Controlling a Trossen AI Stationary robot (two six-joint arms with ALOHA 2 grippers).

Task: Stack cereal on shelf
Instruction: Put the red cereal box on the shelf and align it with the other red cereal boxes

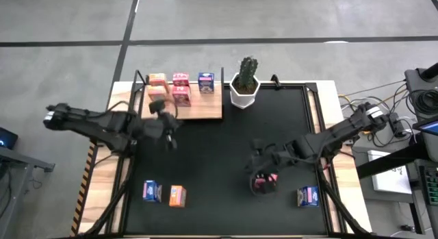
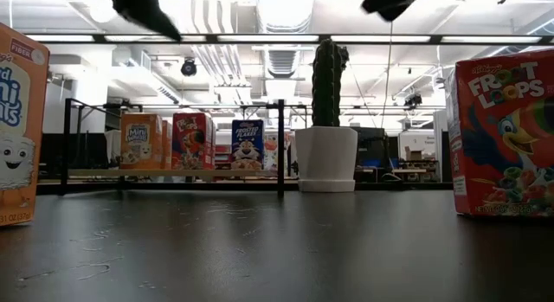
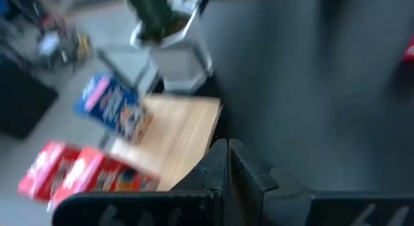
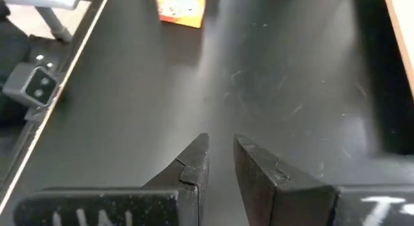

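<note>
The pink-red box is under the wrist of my right gripper, behind its narrow fingers, so my right gripper will pull back, open wide and grip the box's top (image 1: 267, 178).
The light-wood shelf (image 1: 198, 110) stands at the table's far left with black posts. On it stand orange (image 1: 157, 81), pink-red (image 1: 181, 87) and blue (image 1: 206, 83) cereal boxes; they also show in the low view (image 2: 190, 140) and the left wrist view (image 3: 113, 113). My left gripper (image 1: 168, 135) hovers just near of the shelf, shut and empty (image 3: 226, 155). My right gripper (image 1: 263, 172) hangs over a pink-red box (image 1: 264, 183) standing on the mat (image 2: 506, 138); its fingers (image 4: 221, 145) stand a narrow gap apart with nothing between them.
A blue box (image 1: 152, 191) and an orange box (image 1: 177, 196) stand near the front left, another blue box (image 1: 308, 196) at the front right. A cactus in a white pot (image 1: 244, 88) stands right of the shelf. The black mat (image 1: 226, 143) is bare in the middle.
</note>
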